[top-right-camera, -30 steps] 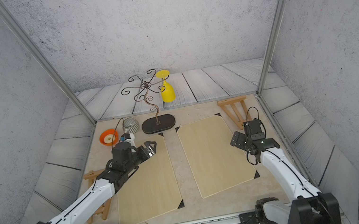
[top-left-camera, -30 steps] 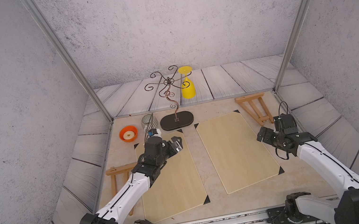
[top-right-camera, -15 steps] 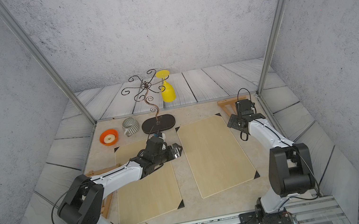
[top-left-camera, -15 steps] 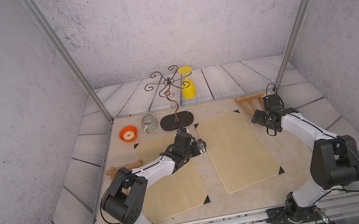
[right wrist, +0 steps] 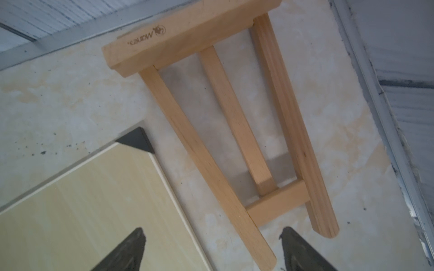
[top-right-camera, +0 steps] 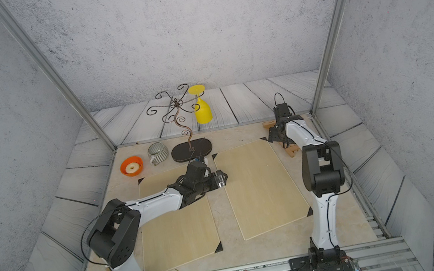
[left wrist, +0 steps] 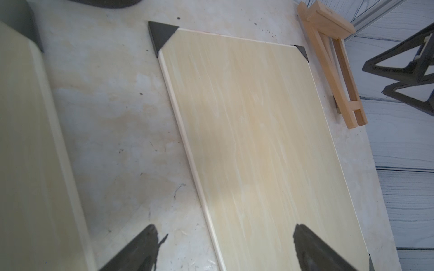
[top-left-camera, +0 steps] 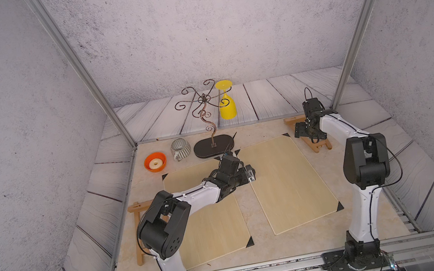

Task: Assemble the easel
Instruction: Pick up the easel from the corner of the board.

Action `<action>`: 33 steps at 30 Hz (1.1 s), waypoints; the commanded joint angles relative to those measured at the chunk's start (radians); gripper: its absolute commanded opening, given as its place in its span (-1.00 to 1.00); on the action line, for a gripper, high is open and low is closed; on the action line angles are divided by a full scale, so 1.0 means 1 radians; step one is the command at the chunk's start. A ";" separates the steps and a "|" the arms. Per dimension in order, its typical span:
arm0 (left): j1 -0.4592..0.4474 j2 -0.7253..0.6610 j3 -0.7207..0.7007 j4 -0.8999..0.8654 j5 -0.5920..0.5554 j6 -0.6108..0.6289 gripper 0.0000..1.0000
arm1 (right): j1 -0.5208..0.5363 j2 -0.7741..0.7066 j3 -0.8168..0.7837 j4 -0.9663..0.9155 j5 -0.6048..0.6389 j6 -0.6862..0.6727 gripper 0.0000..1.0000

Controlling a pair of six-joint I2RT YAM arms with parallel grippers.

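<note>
The easel (top-left-camera: 321, 144) (left wrist: 356, 106) lies under my right gripper. Next, my right gripper should grip it and lift it off the table, before my left gripper takes hold of it.
A wooden easel (top-left-camera: 319, 147) lies flat at the back right, beside the right board (top-left-camera: 287, 184). My right gripper (top-left-camera: 301, 132) hovers over it, open. In the right wrist view one leg of the easel (right wrist: 211, 152) runs between the fingertips of this gripper (right wrist: 212, 246), which do not touch it. A second easel (top-left-camera: 139, 206) lies at the left edge, partly hidden behind my left arm. My left gripper (top-left-camera: 249, 174) is open and empty, low over the gap between the left board (top-left-camera: 211, 227) and the right board (left wrist: 258, 140).
At the back left stand an orange bowl (top-left-camera: 155, 162) holding a ring, a striped mug (top-left-camera: 180, 149) and a wire stand on a dark base (top-left-camera: 213, 146) with a yellow glass (top-left-camera: 227, 107) hanging from it. Metal posts frame the mat.
My left gripper swung right across the left board to the gap between the boards. My right gripper moved back from the right board's edge to over the far easel.
</note>
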 commanded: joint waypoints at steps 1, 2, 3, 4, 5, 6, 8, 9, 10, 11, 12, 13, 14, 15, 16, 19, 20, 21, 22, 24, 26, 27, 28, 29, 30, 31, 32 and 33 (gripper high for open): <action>-0.006 0.025 0.032 -0.010 0.007 -0.006 0.85 | -0.002 0.079 0.051 -0.084 0.031 -0.042 0.79; -0.007 0.030 0.032 -0.009 0.002 -0.006 0.85 | -0.003 0.101 0.076 -0.097 0.030 -0.050 0.79; -0.007 0.034 0.034 -0.010 0.000 -0.008 0.86 | -0.003 0.122 0.102 -0.113 0.029 -0.056 0.77; -0.007 0.039 0.036 -0.012 -0.001 -0.009 0.86 | -0.003 0.142 0.129 -0.131 0.028 -0.060 0.76; -0.007 0.043 0.038 -0.012 -0.002 -0.007 0.88 | -0.002 0.166 0.161 -0.150 0.022 -0.067 0.72; -0.007 0.047 0.041 -0.012 0.000 -0.006 0.90 | -0.003 0.176 0.176 -0.159 0.019 -0.068 0.71; -0.007 0.053 0.041 -0.013 0.001 -0.005 0.92 | -0.002 0.194 0.194 -0.154 0.025 -0.078 0.68; -0.007 0.057 0.043 -0.013 0.003 -0.005 0.93 | -0.002 0.202 0.202 -0.157 0.027 -0.082 0.66; -0.007 0.061 0.048 -0.015 0.004 -0.003 0.93 | -0.001 0.215 0.222 -0.167 0.036 -0.084 0.65; -0.007 0.066 0.054 -0.018 0.006 -0.003 0.93 | -0.002 0.229 0.240 -0.179 0.039 -0.089 0.63; -0.007 0.070 0.059 -0.025 0.004 0.000 0.93 | -0.001 0.244 0.258 -0.188 0.037 -0.095 0.62; -0.007 0.073 0.062 -0.030 0.003 0.001 0.94 | -0.002 0.257 0.275 -0.199 0.037 -0.100 0.62; -0.007 0.074 0.065 -0.029 0.001 0.003 0.93 | -0.001 0.267 0.291 -0.208 0.032 -0.106 0.60; -0.008 0.076 0.065 -0.030 -0.001 0.002 0.93 | -0.002 0.276 0.302 -0.213 0.029 -0.108 0.59; -0.008 0.077 0.066 -0.030 -0.001 0.002 0.93 | -0.002 0.285 0.313 -0.215 0.028 -0.113 0.59; -0.008 0.085 0.082 -0.037 0.008 0.004 0.93 | -0.003 0.317 0.350 -0.238 0.022 -0.123 0.58; -0.008 0.085 0.087 -0.040 0.007 0.005 0.93 | -0.002 0.326 0.356 -0.241 0.020 -0.126 0.56; -0.008 0.086 0.089 -0.041 0.006 0.006 0.93 | -0.005 0.335 0.365 -0.245 0.015 -0.130 0.54; -0.008 0.088 0.090 -0.042 0.003 0.005 0.93 | -0.003 0.344 0.373 -0.249 0.011 -0.134 0.53; -0.008 0.090 0.095 -0.047 -0.002 0.008 0.94 | -0.003 0.359 0.383 -0.257 0.014 -0.138 0.47; -0.008 0.092 0.097 -0.047 0.000 0.009 0.93 | -0.003 0.368 0.385 -0.261 0.016 -0.142 0.40; -0.008 0.095 0.099 -0.050 0.004 0.011 0.93 | -0.002 0.369 0.385 -0.260 0.014 -0.143 0.36; -0.008 0.098 0.101 -0.052 0.005 0.011 0.93 | -0.003 0.371 0.382 -0.258 0.010 -0.144 0.33; -0.008 0.099 0.101 -0.055 0.004 0.012 0.93 | -0.005 0.372 0.380 -0.257 0.007 -0.144 0.33; -0.009 0.100 0.100 -0.057 0.003 0.012 0.94 | -0.003 0.376 0.380 -0.258 0.005 -0.143 0.28; -0.008 0.098 0.099 -0.056 0.000 0.011 0.93 | -0.004 0.376 0.379 -0.259 0.005 -0.142 0.22; -0.008 0.097 0.099 -0.057 -0.002 0.013 0.93 | -0.002 0.376 0.375 -0.256 0.005 -0.144 0.17; -0.008 0.097 0.099 -0.058 -0.002 0.013 0.93 | -0.003 0.375 0.372 -0.254 0.006 -0.143 0.16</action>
